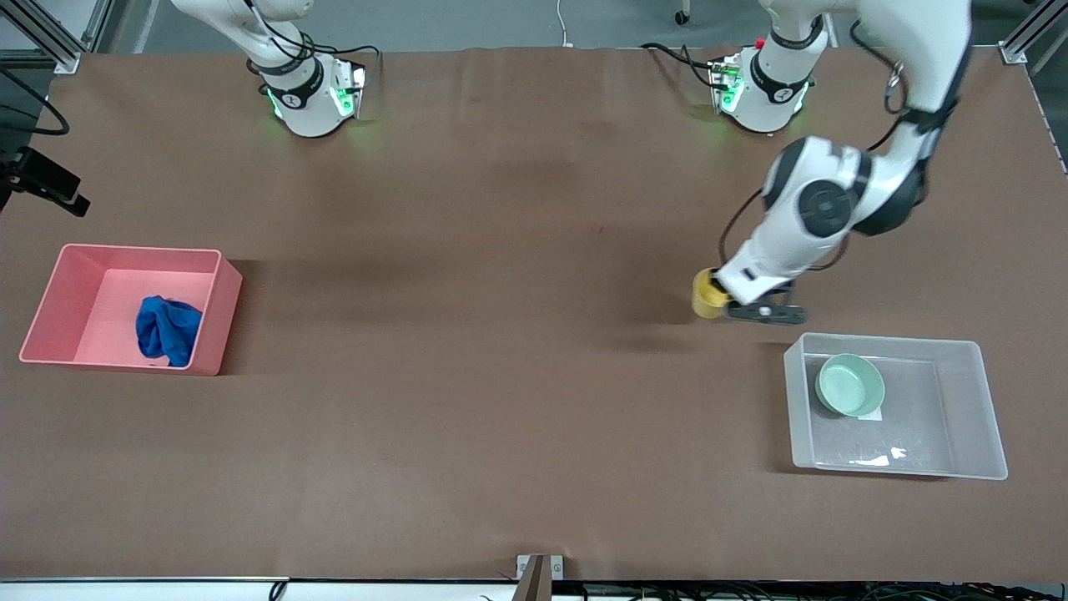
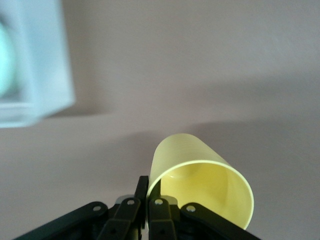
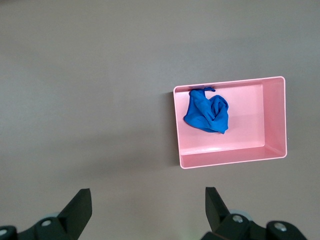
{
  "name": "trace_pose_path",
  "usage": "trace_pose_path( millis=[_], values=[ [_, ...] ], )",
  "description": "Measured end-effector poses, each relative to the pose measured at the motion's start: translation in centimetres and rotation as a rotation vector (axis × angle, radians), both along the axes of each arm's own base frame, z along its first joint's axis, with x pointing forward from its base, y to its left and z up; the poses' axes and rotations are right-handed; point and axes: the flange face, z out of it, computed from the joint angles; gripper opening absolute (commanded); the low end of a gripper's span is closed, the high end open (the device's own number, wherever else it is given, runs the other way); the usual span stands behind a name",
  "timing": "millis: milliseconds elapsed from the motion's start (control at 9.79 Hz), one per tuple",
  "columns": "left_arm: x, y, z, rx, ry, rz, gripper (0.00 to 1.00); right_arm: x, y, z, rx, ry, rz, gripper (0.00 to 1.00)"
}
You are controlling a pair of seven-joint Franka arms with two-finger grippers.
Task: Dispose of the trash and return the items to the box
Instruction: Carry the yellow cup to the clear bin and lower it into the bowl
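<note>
Next, my left gripper releases the yellow cup inside the mint-green bowl (image 1: 852, 381) in the clear box.
The yellow cup (image 1: 706, 295) is just farther from the front camera than the clear box (image 1: 972, 417). My left gripper (image 1: 721, 299) is shut on the cup's rim, one finger inside and one outside. In the left wrist view the cup (image 2: 200, 182) leans away from the gripper (image 2: 148, 192). The mint-green bowl (image 1: 849, 384) lies in the box, toward the corner nearest the cup. The blue cloth (image 1: 167, 330) lies in the pink bin (image 1: 50, 300). My right gripper (image 3: 148, 210) hangs open and empty high over the table, looking down on the bin (image 3: 230, 157) and the cloth (image 3: 207, 112).
The pink bin stands at the right arm's end of the table and the clear box at the left arm's end. Brown table surface (image 1: 501, 334) stretches between them. The box's wall (image 2: 45, 60) shows in the left wrist view.
</note>
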Motion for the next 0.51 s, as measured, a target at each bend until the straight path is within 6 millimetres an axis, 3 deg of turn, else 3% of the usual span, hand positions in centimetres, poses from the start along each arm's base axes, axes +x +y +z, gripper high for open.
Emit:
trace_pose_path(
  millis=[204,307,511],
  values=[
    [3.4,6.3,5.0,-0.009,-0.071,0.041,0.00,0.0,-0.1,-0.1,0.000,0.001,-0.001,1.00],
    [5.2,9.3,5.9,-0.005,-0.096,0.055,0.00,0.1,-0.1,-0.1,0.000,0.002,-0.002,1.00],
    [7.9,15.4,4.7,-0.006,-0.092,0.056,0.00,0.1,-0.1,-0.1,0.000,0.002,-0.002,1.00]
  ],
)
